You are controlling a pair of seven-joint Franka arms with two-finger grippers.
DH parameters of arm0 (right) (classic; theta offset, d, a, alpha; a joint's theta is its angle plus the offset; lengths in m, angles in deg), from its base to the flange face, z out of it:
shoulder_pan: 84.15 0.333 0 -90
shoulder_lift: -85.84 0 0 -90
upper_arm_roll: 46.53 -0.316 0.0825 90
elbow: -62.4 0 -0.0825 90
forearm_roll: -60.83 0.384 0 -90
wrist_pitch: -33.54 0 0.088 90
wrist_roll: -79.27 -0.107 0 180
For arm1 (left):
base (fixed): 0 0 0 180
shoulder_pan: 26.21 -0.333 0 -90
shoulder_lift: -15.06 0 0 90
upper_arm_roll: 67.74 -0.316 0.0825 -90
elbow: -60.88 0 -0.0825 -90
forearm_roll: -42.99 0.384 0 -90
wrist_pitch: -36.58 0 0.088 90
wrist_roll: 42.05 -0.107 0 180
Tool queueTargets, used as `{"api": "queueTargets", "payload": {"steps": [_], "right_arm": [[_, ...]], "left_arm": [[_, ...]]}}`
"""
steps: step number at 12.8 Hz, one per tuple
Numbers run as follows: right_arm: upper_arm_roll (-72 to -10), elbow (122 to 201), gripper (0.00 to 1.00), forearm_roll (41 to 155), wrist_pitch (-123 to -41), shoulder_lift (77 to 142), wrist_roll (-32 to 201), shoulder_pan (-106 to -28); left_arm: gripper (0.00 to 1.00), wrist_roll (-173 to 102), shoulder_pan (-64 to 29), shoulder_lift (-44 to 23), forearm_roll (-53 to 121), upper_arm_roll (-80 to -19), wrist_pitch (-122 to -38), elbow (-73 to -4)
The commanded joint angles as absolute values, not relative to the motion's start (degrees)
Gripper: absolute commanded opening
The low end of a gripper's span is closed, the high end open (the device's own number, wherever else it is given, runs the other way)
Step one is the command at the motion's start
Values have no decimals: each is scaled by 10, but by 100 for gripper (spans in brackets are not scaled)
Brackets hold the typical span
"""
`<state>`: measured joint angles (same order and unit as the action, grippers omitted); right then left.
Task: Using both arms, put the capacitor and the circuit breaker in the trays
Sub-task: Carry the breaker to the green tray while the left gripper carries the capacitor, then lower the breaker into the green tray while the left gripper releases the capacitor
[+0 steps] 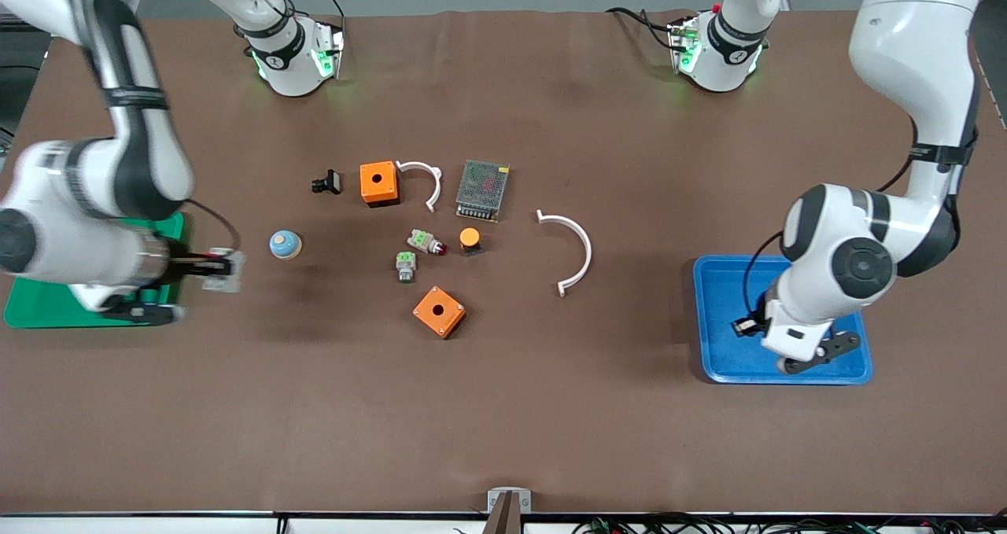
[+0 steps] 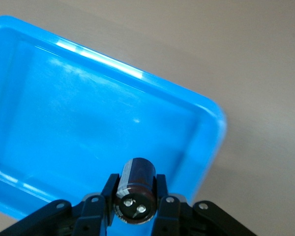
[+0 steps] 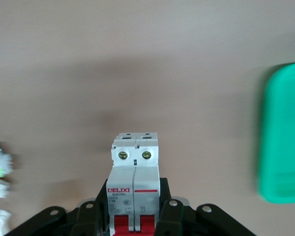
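Note:
Next, my right gripper lets go of the circuit breaker in the middle of the green tray (image 1: 94,270).
My left gripper (image 1: 743,327) is shut on the capacitor (image 2: 136,188), a small dark reddish-brown cylinder, and holds it over the blue tray (image 1: 720,298). In the left wrist view the blue tray (image 2: 88,123) lies mostly above and left of the capacitor, with table showing at the right. My right gripper (image 1: 211,267) is shut on the circuit breaker (image 1: 226,273), a light grey-white block with red levers (image 3: 135,177). It holds the breaker over the brown table, just beside the green tray (image 1: 47,302) at the right arm's end. The green tray's edge also shows in the right wrist view (image 3: 285,137).
In the table's middle lie two orange boxes (image 1: 378,182) (image 1: 439,311), two white arcs (image 1: 425,178) (image 1: 574,251), a meshed power supply (image 1: 482,190), two green-topped parts (image 1: 425,241) (image 1: 405,265), an orange-capped button (image 1: 470,239), a black clip (image 1: 327,182) and a blue dome (image 1: 284,244).

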<state>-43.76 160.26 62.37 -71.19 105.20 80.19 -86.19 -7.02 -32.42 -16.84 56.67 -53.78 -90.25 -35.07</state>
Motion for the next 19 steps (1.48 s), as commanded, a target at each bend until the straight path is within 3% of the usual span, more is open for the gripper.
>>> {"api": "queueTargets", "payload": {"steps": [1, 8, 9, 10, 11, 12, 16, 19], "right_arm": [[-450, 1579, 24, 564, -703, 1062, 884, -946], [-451, 1578, 25, 561, -802, 1134, 1031, -1112], [-451, 1579, 26, 561, -817, 1145, 1041, -1123], [-451, 1579, 26, 561, -833, 1158, 1054, -1131], [-451, 1579, 26, 561, -852, 1170, 1071, -1138], [-451, 1579, 26, 561, -873, 1184, 1089, -1144], [-452, 1584, 26, 566, -908, 1219, 1091, -1157], [-452, 1596, 26, 566, -928, 1222, 1091, -1161]], "left_arm": [[0, -138, -390, -188, 577, -530, -983, -397], [2, -238, -449, -226, 576, -532, -1015, -402], [11, -239, -451, -227, 576, -532, -1015, -401], [37, -242, -451, -228, 576, -532, -1014, -400], [78, -248, -452, -228, 576, -532, -1014, -399], [100, -248, -452, -226, 575, -532, -1014, -399], [100, -249, -450, -184, 576, -527, -1006, -396], [100, -250, -449, -123, 575, -505, -950, -385]]}}
